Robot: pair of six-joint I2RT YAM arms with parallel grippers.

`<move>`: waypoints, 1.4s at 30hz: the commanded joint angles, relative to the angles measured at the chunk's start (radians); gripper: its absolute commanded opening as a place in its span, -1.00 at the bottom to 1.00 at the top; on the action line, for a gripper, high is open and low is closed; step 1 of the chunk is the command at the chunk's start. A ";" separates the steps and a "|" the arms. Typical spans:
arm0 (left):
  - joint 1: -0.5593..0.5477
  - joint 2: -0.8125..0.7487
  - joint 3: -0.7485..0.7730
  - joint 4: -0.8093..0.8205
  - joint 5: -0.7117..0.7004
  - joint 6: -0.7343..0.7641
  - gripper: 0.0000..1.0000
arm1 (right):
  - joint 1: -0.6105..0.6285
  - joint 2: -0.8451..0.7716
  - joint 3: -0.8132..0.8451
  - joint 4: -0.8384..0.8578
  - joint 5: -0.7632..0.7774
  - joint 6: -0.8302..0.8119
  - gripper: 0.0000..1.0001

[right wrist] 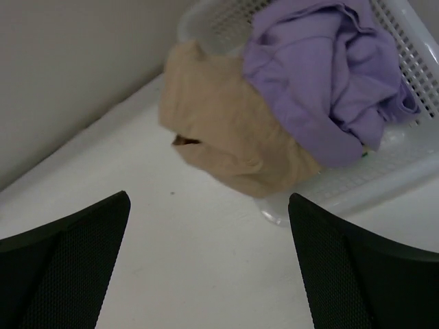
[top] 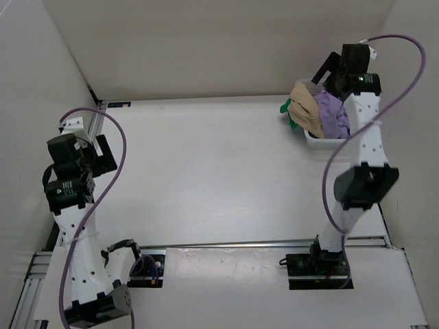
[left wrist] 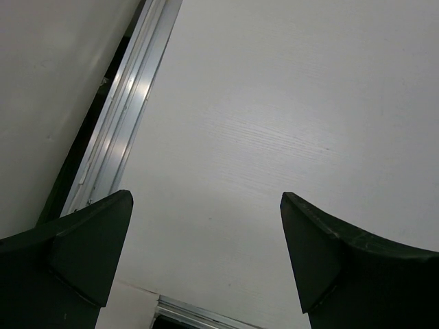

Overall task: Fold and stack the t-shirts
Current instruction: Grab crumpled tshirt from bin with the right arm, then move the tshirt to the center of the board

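Observation:
My right gripper is going to close on the middle of the lavender shirt (top: 332, 98) (right wrist: 312, 27), which lies beside the tan shirt in the white mesh basket.
The t-shirts sit bunched in a white mesh basket (top: 321, 142) at the table's far right. A tan one (top: 307, 110) spills over the basket's left rim, a lavender one (top: 334, 114) lies on top, and a bit of green one (top: 289, 114) pokes out at the left. In the right wrist view the tan shirt (right wrist: 226, 130) and lavender shirt (right wrist: 322, 82) lie ahead of my right gripper (right wrist: 209, 205), which is open, empty and apart from them. My left gripper (left wrist: 206, 205) hangs open over bare table at the far left, holding nothing.
White walls close in the table on the left, back and right. An aluminium rail (left wrist: 120, 116) runs along the table's left edge beside my left gripper. The basket (right wrist: 405, 157) stands close to the right wall. Another rail (top: 260, 243) crosses near the arm bases.

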State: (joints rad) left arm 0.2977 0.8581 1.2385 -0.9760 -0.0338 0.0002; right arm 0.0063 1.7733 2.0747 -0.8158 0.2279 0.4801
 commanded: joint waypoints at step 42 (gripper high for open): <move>0.004 0.041 -0.036 -0.030 0.166 0.000 1.00 | 0.237 -0.460 0.013 0.481 -0.226 0.207 -1.00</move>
State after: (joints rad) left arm 0.2981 0.9081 1.1824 -1.0233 0.0956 0.0002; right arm 0.2020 1.2041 2.1368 -0.3382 0.1242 0.5602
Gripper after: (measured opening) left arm 0.998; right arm 0.004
